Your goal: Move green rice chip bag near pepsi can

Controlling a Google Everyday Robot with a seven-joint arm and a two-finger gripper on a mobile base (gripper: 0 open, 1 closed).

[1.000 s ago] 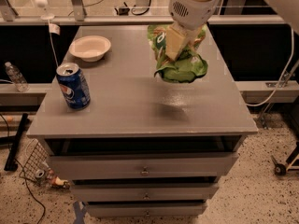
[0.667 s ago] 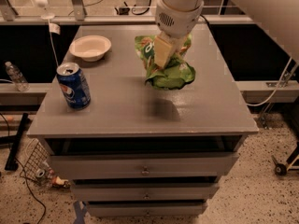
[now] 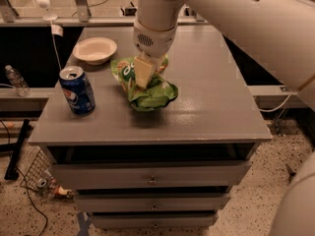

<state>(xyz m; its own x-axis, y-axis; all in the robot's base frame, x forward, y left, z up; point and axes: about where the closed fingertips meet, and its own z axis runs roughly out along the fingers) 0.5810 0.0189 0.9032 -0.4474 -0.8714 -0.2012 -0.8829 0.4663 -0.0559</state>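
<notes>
I need to use my gripper to set the green rice chip bag down against the pepsi can, in front of the pale bowl (image 3: 122, 96).
The green rice chip bag (image 3: 150, 90) is a crumpled bright-green pouch held near the middle of the grey cabinet top (image 3: 216, 107). My gripper (image 3: 144, 73) comes down from the large white arm and is shut on the bag's upper part, with a pale finger (image 3: 142, 72) across its front. The bag's lower edge is at or just above the surface; I cannot tell if it touches. The pepsi can (image 3: 77, 90), blue with the globe logo and a silver top, stands upright near the left front edge, about a bag's width left of the bag.
A pale shallow bowl (image 3: 95, 49) sits at the back left of the cabinet top. A clear plastic bottle (image 3: 17, 81) stands on a ledge left of the cabinet. Drawers (image 3: 152, 173) are below. Cables and small litter lie on the speckled floor at the left.
My gripper has carried the bag leftward and down, from the right back part of the top toward the middle, closer to the can. The can and bowl have not moved.
</notes>
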